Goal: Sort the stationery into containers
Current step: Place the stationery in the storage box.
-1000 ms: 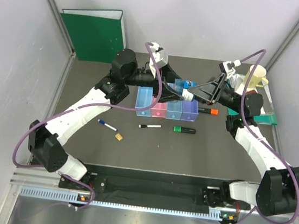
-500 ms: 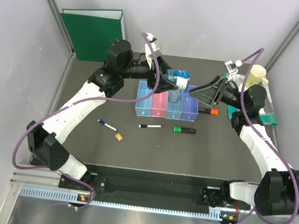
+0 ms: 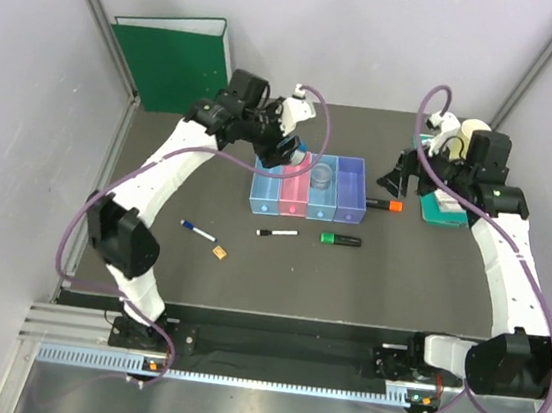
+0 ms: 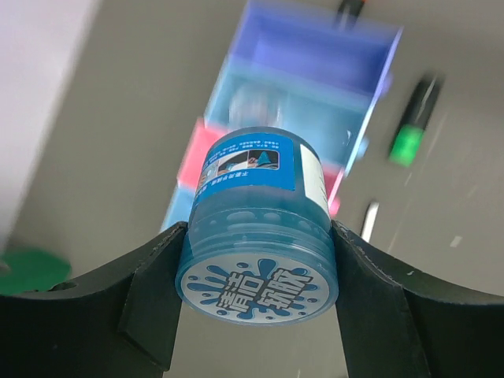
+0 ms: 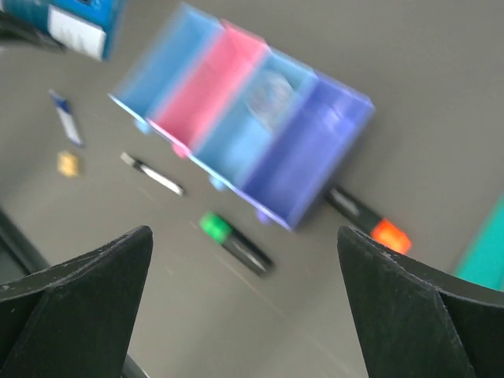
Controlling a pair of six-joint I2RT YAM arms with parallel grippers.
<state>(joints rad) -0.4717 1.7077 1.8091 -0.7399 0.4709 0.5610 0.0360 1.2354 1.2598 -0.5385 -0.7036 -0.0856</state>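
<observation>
My left gripper is holding the blue jar. It will let go of it in the back end of the pink bin (image 3: 295,176) (image 4: 203,150), level with the clear jar.
My left gripper (image 3: 292,158) is shut on a small round blue jar (image 4: 260,228) and holds it above the back left of the row of four bins (image 3: 306,208). A clear jar (image 3: 322,177) lies in the third, light blue bin. My right gripper (image 3: 400,179) is open and empty, above the table right of the purple bin (image 5: 303,161). An orange-capped highlighter (image 3: 385,206) lies beside the purple bin. A green-capped highlighter (image 3: 340,240), a black-capped pen (image 3: 277,234), a blue-capped pen (image 3: 198,229) and a tan square (image 3: 219,252) lie in front of the bins.
A green binder (image 3: 173,63) stands at the back left. A teal tray (image 3: 448,213) and a cream mug (image 3: 474,132) are at the back right, under and behind my right arm. Grey walls close in both sides.
My left gripper has carried the blue jar leftward, from over the middle bins to the row's left end. My right gripper has drawn back to the right, away from the bins.
</observation>
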